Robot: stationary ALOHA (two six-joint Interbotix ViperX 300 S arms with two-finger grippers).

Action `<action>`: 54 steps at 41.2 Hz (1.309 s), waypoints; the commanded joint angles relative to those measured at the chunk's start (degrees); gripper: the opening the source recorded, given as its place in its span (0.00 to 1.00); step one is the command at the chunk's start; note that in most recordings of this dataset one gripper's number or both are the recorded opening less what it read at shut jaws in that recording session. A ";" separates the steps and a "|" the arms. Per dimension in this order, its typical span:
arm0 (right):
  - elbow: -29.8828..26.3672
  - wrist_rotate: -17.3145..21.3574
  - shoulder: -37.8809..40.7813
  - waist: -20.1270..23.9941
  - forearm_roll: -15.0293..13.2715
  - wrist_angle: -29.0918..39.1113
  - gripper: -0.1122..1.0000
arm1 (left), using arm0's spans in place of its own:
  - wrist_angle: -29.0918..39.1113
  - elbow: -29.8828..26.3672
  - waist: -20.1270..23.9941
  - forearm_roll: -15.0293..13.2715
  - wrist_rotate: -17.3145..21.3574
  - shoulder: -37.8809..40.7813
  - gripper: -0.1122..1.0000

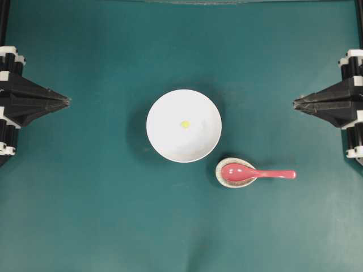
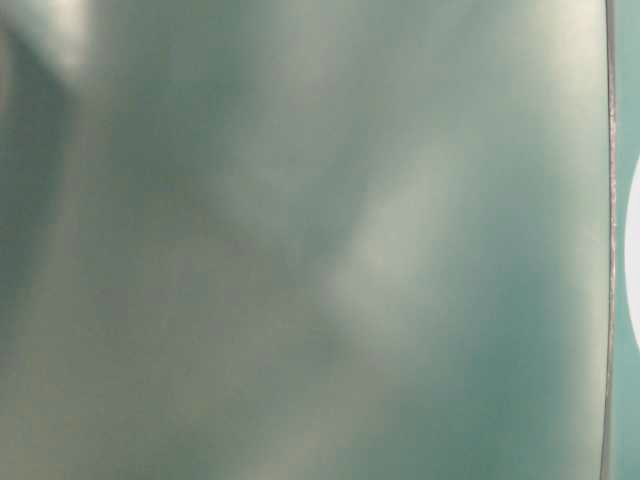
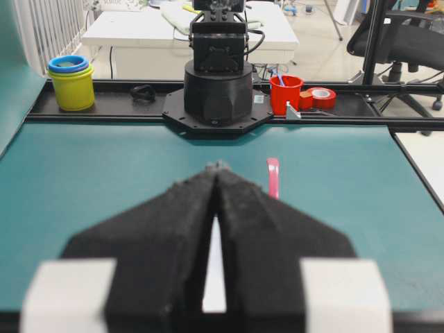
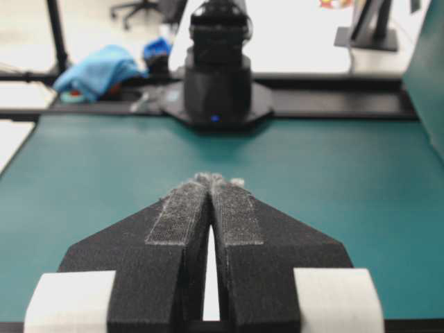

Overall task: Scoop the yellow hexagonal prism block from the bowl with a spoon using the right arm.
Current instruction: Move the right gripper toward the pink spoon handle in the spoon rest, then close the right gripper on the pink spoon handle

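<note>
Next, my right gripper closes on the handle [image 1: 266, 173] of the pink-red spoon close to its scoop, just outside the small speckled dish.
A white bowl [image 1: 184, 126] sits mid-table with the tiny yellow hexagonal prism block [image 1: 185, 124] lying inside it. Just right of and below the bowl, the pink-red spoon [image 1: 249, 173] rests with its scoop in a small speckled dish [image 1: 235, 173] and its handle pointing right; the handle tip [image 3: 272, 177] shows in the left wrist view. My right gripper [image 1: 295, 103] is shut at the right edge, far from the spoon, holding nothing; its tips [image 4: 211, 179] meet. At the left edge my left gripper [image 1: 68, 101] is shut too, its tips [image 3: 218, 167] together.
The table is a teal mat [image 1: 91, 215]. Behind its far edge in the left wrist view stand a yellow cup stack [image 3: 71, 83], a red cup [image 3: 286, 94] and the other arm's base [image 3: 218, 90]. The table-level view is a blur, with a white sliver [image 2: 632, 270] at its right edge.
</note>
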 commanded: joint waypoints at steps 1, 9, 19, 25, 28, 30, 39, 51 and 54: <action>-1.32 0.00 0.09 -0.09 0.00 -0.26 0.16 | -0.26 -1.05 0.18 0.09 -0.09 0.62 0.10; -1.05 0.00 0.62 -0.09 0.00 -0.09 0.56 | -0.53 -1.05 0.18 0.09 -0.09 0.70 0.10; 0.44 0.09 5.01 -0.09 0.53 -1.85 0.59 | -0.70 -1.05 0.18 0.09 -0.09 0.70 0.10; 2.37 0.09 10.02 0.44 2.55 -7.38 0.59 | -0.79 -1.05 0.18 0.18 -0.09 0.70 0.10; 3.60 0.09 13.18 1.41 3.16 -11.43 0.59 | -0.79 -1.05 0.18 0.09 -0.09 0.70 0.10; 4.22 0.09 14.77 1.85 3.69 -13.54 0.59 | -0.70 -0.97 0.18 0.18 -0.09 0.70 0.10; 8.70 0.09 23.99 6.68 8.79 -28.48 0.59 | -0.70 -0.97 0.18 0.18 -0.09 0.70 0.10; 10.99 0.18 37.00 17.14 17.93 -41.84 0.59 | -0.79 -0.97 0.09 0.44 0.00 0.79 0.10; 10.81 0.18 40.78 19.95 20.21 -44.74 0.59 | -0.79 -0.97 0.18 0.44 0.00 0.79 0.10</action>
